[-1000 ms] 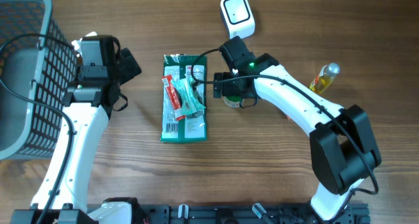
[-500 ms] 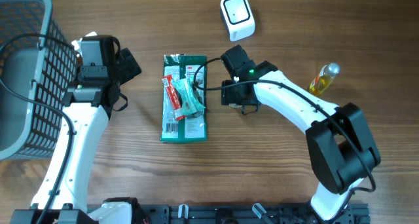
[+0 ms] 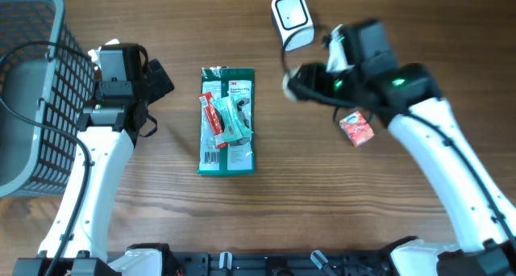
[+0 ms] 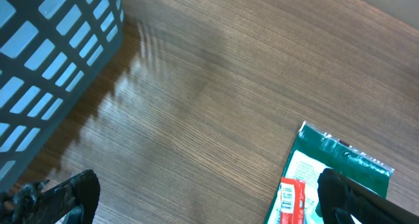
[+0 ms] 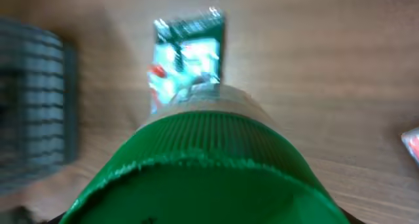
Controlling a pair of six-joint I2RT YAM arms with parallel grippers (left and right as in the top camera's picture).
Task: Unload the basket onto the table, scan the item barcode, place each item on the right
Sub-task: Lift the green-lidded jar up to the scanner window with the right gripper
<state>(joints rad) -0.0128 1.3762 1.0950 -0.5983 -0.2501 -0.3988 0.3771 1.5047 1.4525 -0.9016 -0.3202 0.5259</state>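
I need to use my right gripper to set the white-labelled bottle down on the wood (image 3: 326,115) (image 5: 373,124) next to the small red packet, facing the green packet.
In the right wrist view a green ribbed cap (image 5: 209,165) of a container fills the lower frame and hides my right fingers. My right gripper (image 3: 297,81) is shut on this container and holds it raised off the table, blurred, just below the white barcode scanner (image 3: 292,19). No barcode shows on it. My left gripper (image 4: 206,201) is open over bare wood, left of a flat green packet (image 3: 227,121) with smaller sachets lying on it. One left fingertip (image 4: 346,196) overlaps the packet's edge (image 4: 340,160) in the left wrist view.
A grey mesh basket (image 3: 32,82) stands at the left edge, also seen in the left wrist view as the basket wall (image 4: 46,60). A small red packet (image 3: 356,128) lies on the wood under my right arm.
My right gripper closed on the green-capped container beside the green packet, lifted it and swung up and right toward the scanner, uncovering the red packet. The left arm stayed still.
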